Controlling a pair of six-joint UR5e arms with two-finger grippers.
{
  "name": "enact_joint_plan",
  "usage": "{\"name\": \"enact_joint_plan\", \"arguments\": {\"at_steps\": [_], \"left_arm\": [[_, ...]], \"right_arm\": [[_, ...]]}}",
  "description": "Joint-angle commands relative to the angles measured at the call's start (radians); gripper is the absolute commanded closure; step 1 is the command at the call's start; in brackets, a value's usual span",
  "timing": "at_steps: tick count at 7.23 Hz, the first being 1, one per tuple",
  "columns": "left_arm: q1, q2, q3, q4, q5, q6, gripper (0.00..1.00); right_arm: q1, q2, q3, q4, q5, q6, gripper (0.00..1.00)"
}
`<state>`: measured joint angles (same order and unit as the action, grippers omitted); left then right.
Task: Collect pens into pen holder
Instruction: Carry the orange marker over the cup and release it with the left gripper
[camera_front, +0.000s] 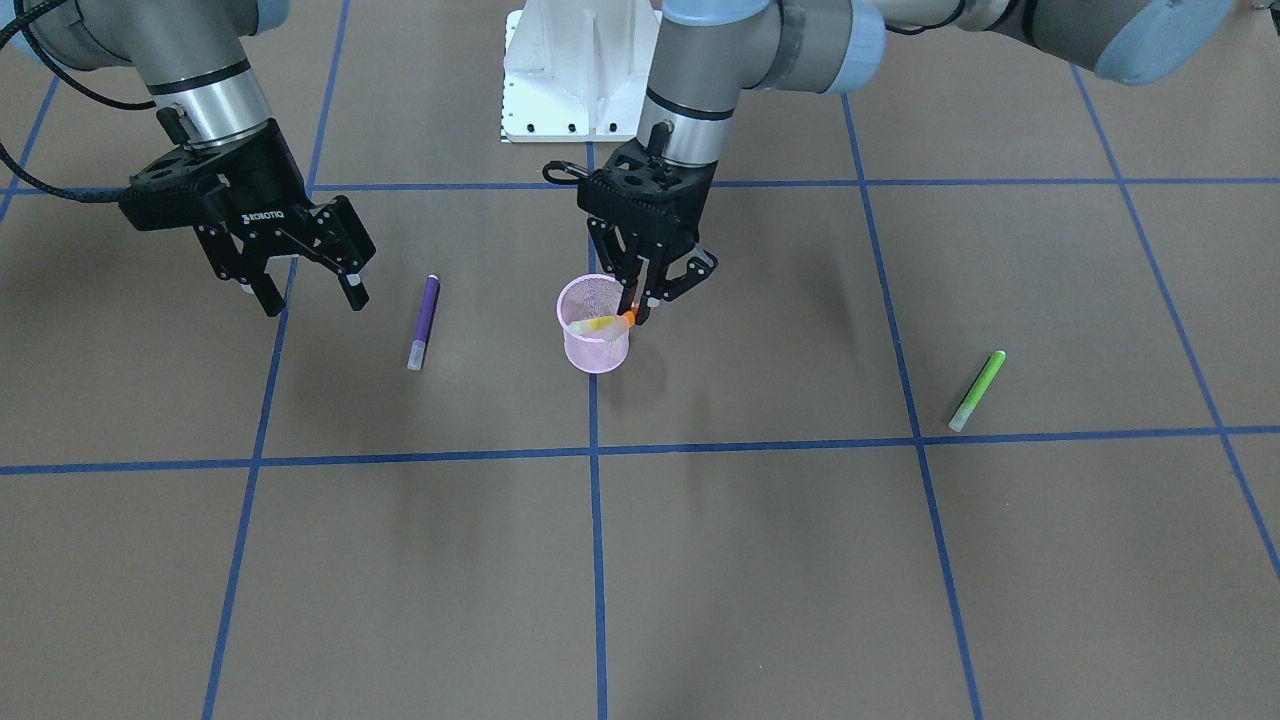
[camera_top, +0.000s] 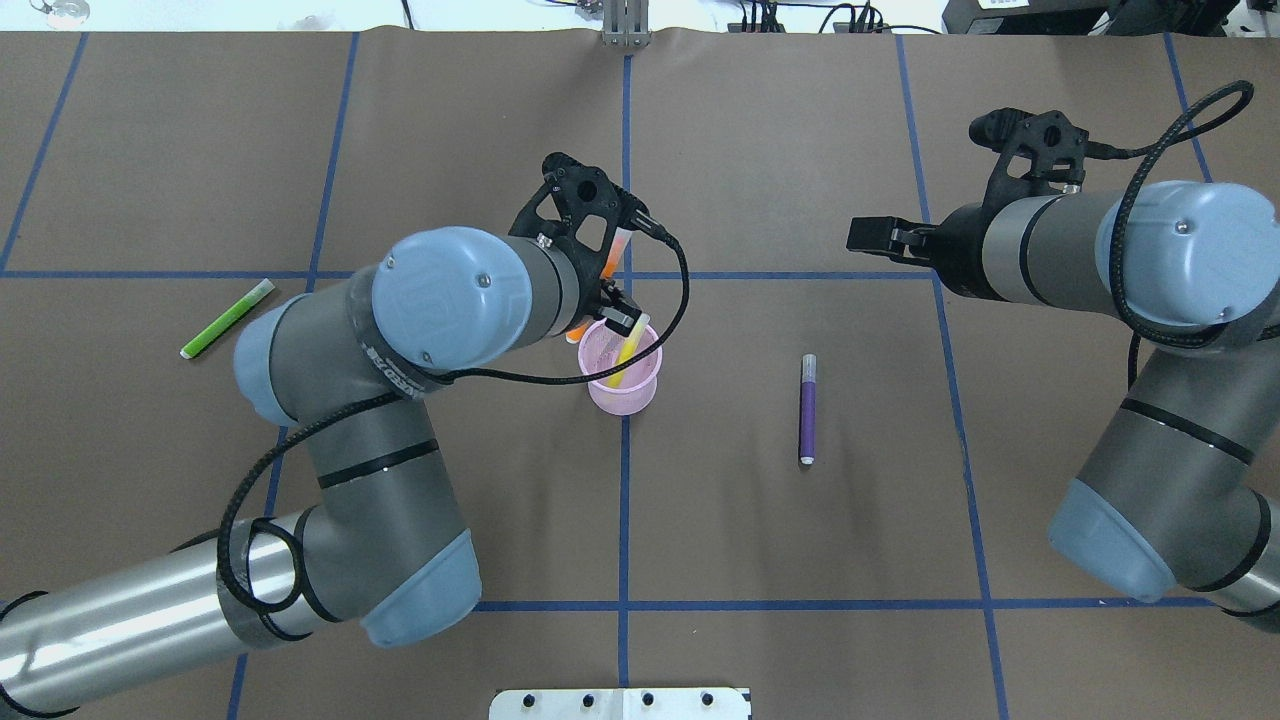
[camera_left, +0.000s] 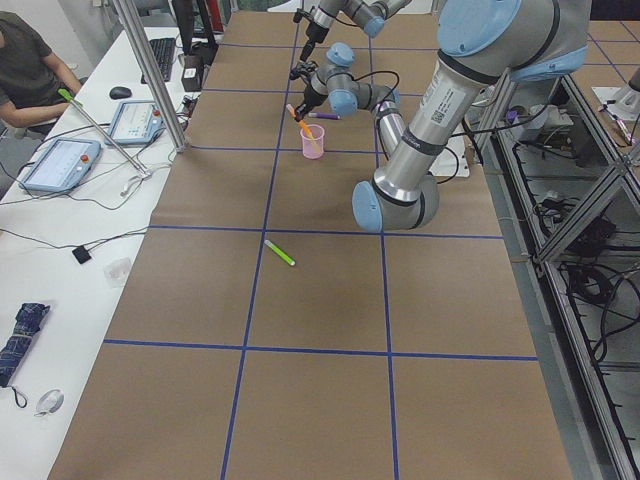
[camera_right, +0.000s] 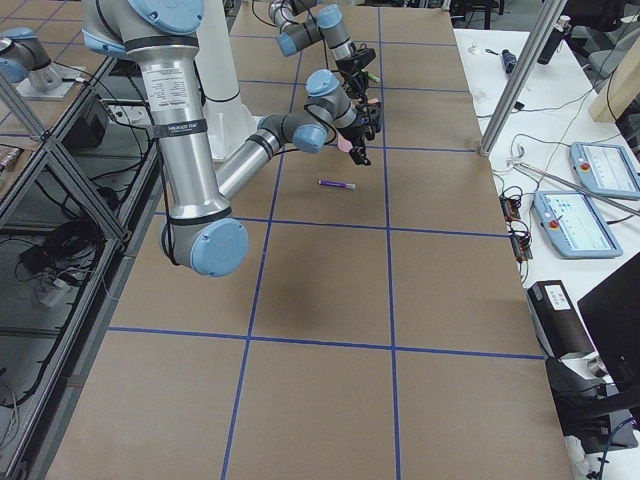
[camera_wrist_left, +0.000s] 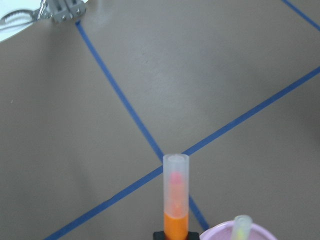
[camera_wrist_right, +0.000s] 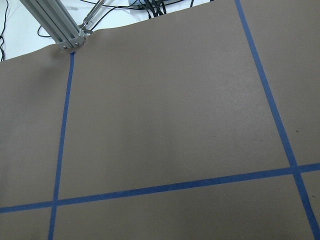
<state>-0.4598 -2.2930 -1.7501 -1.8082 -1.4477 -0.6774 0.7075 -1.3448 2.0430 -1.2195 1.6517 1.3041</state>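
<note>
My right gripper needs to close on the body of the purple pen (camera_front: 422, 324), near its pale cap.
The pink mesh pen holder (camera_front: 597, 345) (camera_top: 625, 395) stands near the table's middle with a yellow pen (camera_top: 628, 350) leaning inside. My left gripper (camera_front: 640, 315) hovers at the holder's rim, shut on the orange pen (camera_front: 628, 319) (camera_wrist_left: 175, 220), whose pale cap points away from the cup. The purple pen (camera_front: 424, 322) (camera_top: 807, 408) lies flat between the holder and my right gripper (camera_front: 310, 295), which hangs open and empty above the table. The green pen (camera_front: 978, 390) (camera_top: 227, 319) lies far out on my left side.
The white robot base (camera_front: 570, 70) stands behind the holder. Blue tape lines grid the brown table cover. In the exterior left view a person (camera_left: 25, 70) sits at a side desk with tablets and cables.
</note>
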Motion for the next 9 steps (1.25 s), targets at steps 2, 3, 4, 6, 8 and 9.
{"name": "enact_joint_plan", "arguments": {"at_steps": [2,3,4,6,8,9], "left_arm": [[0.052,0.001,0.012,-0.045,0.082,-0.007,0.96],[0.056,0.000,0.015,-0.052,0.084,-0.008,0.73],[0.058,0.001,0.017,-0.052,0.084,-0.007,0.23],[0.056,0.000,0.026,-0.080,0.121,-0.036,0.00],[0.050,0.012,0.011,-0.073,0.115,-0.066,0.00],[0.047,0.041,0.018,-0.065,0.112,-0.310,0.00]], "right_arm": [[0.004,0.000,-0.012,0.000,-0.001,0.000,0.01],[0.004,0.000,-0.015,0.000,-0.001,0.000,0.01],[0.003,0.000,-0.027,0.000,-0.001,0.000,0.01],[-0.005,0.010,-0.043,-0.002,-0.012,0.018,0.01],[-0.054,0.021,-0.093,-0.003,-0.018,0.018,0.01],[-0.103,0.064,-0.139,-0.027,-0.019,0.029,0.01]]}}
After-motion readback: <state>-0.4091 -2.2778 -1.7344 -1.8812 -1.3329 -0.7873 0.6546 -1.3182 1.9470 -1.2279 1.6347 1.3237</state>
